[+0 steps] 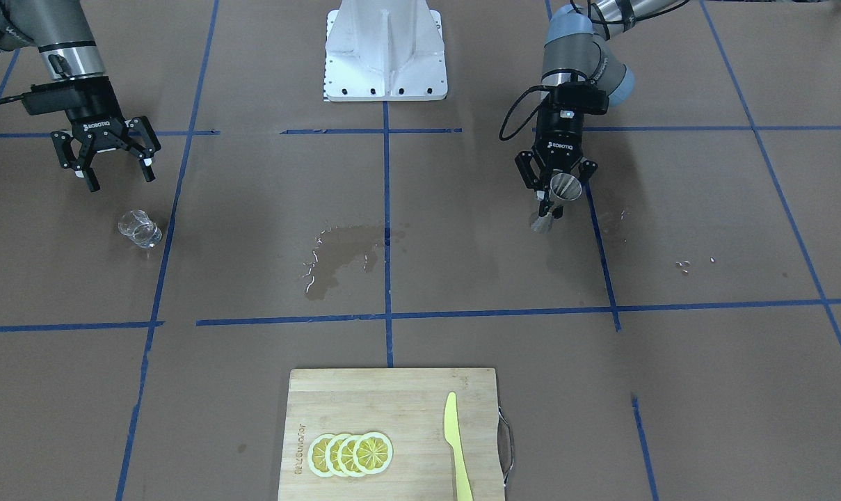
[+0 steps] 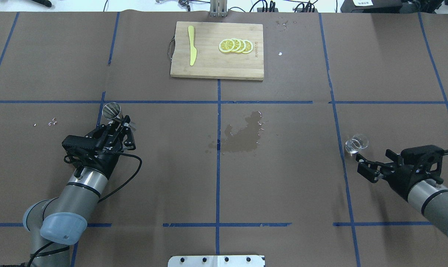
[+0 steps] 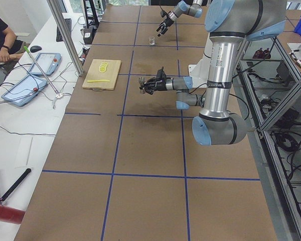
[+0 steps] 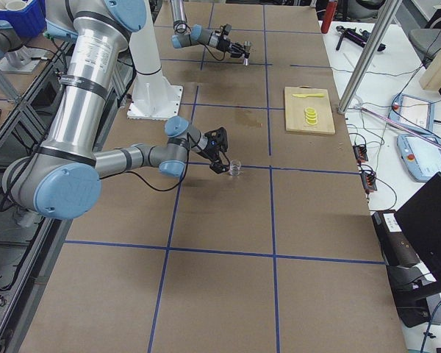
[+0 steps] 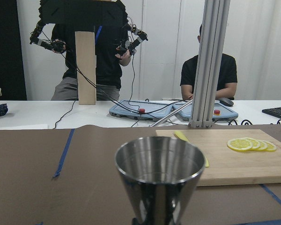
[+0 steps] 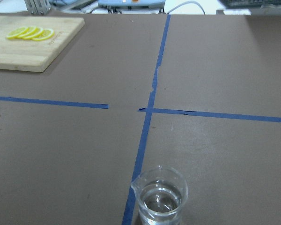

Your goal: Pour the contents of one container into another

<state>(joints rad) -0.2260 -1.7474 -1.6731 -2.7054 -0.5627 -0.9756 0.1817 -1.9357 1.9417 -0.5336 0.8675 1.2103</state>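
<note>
Next, I move my right gripper to the clear glass cup by the blue tape and grip the cup's sides (image 1: 142,230) (image 6: 160,207) just under its rim.
The clear glass cup (image 1: 140,228) (image 2: 356,144) stands on the brown table with clear liquid in it, its lip showing in the right wrist view (image 6: 160,197). My right gripper (image 1: 114,174) (image 2: 361,167) is open just behind the cup and apart from it. The metal jigger (image 1: 565,186) (image 2: 112,110) sits in my left gripper (image 1: 554,207) (image 2: 120,121), which is shut on its narrow waist. Its open upper cone shows large at the lower middle of the left wrist view (image 5: 159,180). The two containers are far apart, at opposite sides of the table.
A wet spill (image 2: 242,135) (image 1: 343,257) darkens the table's middle. A wooden cutting board (image 2: 209,65) holds lemon slices (image 2: 235,46) and a yellow knife (image 2: 192,50) at the far edge. The robot's white base (image 1: 385,52) is at the near edge. People are beyond the far edge.
</note>
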